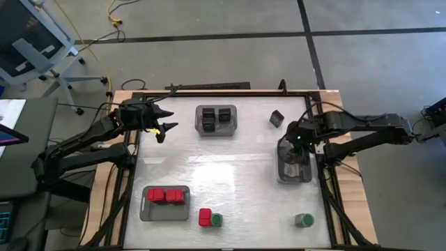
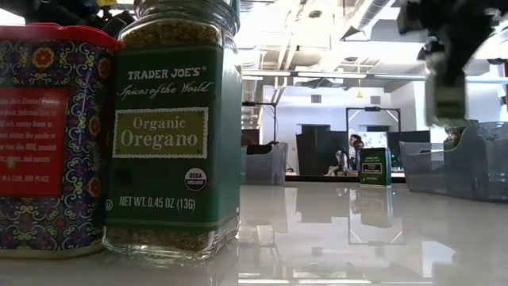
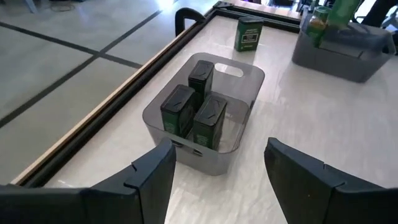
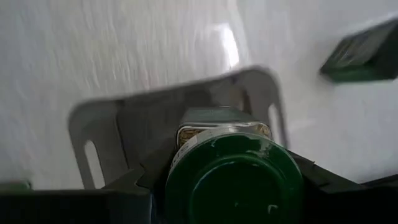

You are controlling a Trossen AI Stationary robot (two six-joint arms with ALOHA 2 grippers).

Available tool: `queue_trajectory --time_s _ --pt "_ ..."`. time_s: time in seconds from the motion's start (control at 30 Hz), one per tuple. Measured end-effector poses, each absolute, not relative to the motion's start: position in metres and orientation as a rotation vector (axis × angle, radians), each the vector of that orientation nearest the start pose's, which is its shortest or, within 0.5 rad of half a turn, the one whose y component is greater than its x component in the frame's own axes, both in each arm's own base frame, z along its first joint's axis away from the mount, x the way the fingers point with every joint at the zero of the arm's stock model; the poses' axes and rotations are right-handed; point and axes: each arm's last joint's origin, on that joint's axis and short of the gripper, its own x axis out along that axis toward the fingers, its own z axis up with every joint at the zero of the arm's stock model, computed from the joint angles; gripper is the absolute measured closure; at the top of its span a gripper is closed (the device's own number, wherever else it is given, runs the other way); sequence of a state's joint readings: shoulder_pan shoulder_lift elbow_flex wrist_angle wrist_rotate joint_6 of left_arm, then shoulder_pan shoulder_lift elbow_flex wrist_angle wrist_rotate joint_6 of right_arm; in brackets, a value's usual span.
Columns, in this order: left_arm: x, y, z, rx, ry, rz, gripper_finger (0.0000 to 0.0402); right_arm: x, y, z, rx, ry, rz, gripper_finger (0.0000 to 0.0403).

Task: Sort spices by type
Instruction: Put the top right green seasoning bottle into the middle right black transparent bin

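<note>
My right gripper should release the green-lidded jar inside the grey tray below it, at the end (image 1: 293, 148) (image 4: 239, 119) closest to the loose black box.
My right gripper (image 1: 296, 141) is shut on a round jar with a green lid (image 4: 233, 180), over a grey tray (image 1: 282, 171) at the table's right. My left gripper (image 1: 167, 127) hovers open at the far left, facing a grey tray (image 3: 249, 74) that holds three black boxes (image 3: 202, 112). Another tray (image 1: 144, 209) near the front left holds two red boxes (image 1: 166, 196). Standing loose on the table are a black box (image 1: 277, 118), a red box (image 1: 205, 217) beside a green-lidded jar (image 1: 217, 220), and a second jar (image 1: 303, 220) at the front right. My right gripper pinches the jar between its two fingers at the sides of the green lid (image 4: 186, 186). The fingers come from above and point down. The jar hangs upright, lid up, above the tray's inside (image 4: 143, 130); in the low view it shows blurred over the tray's rim (image 2: 476, 131).
Close to the low camera stand an oregano jar (image 2: 175, 127) and a red patterned tin (image 2: 48, 135). A black rail (image 1: 209, 87) runs round the table. The middle of the white tabletop (image 1: 230, 167) is bare.
</note>
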State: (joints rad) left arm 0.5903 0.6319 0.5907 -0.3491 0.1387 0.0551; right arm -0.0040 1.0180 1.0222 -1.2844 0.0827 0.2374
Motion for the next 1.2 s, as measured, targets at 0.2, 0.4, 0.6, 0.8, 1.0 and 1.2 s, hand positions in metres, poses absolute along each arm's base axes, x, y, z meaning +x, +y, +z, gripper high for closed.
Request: queue_trajectory --time_s 0.2,0.4,0.6,0.8,1.0,1.2 --pt "0.121 0.076 0.273 -0.102 0.376 0.437 0.0166 0.159 -0.002 0.267 0.123 1.242 -0.184 0.0184" --pt "0.122 0.076 0.273 -0.105 0.376 0.436 0.0166 0.163 -0.005 0.252 0.082 1.225 -0.157 0.0184" --pt "0.122 0.076 0.273 -0.104 0.377 0.436 0.0166 0.162 -0.009 0.237 0.072 1.237 -0.16 0.0184" --pt "0.122 0.076 0.273 -0.102 0.377 0.436 0.0166 0.166 -0.015 0.229 0.077 1.231 -0.174 0.0184" --pt "0.122 0.076 0.273 -0.102 0.377 0.436 0.0166 0.166 -0.025 0.225 0.122 1.265 -0.186 0.0183" --pt "0.122 0.076 0.272 -0.104 0.377 0.433 0.0166 0.17 -0.031 0.217 0.119 1.327 -0.179 0.0184"
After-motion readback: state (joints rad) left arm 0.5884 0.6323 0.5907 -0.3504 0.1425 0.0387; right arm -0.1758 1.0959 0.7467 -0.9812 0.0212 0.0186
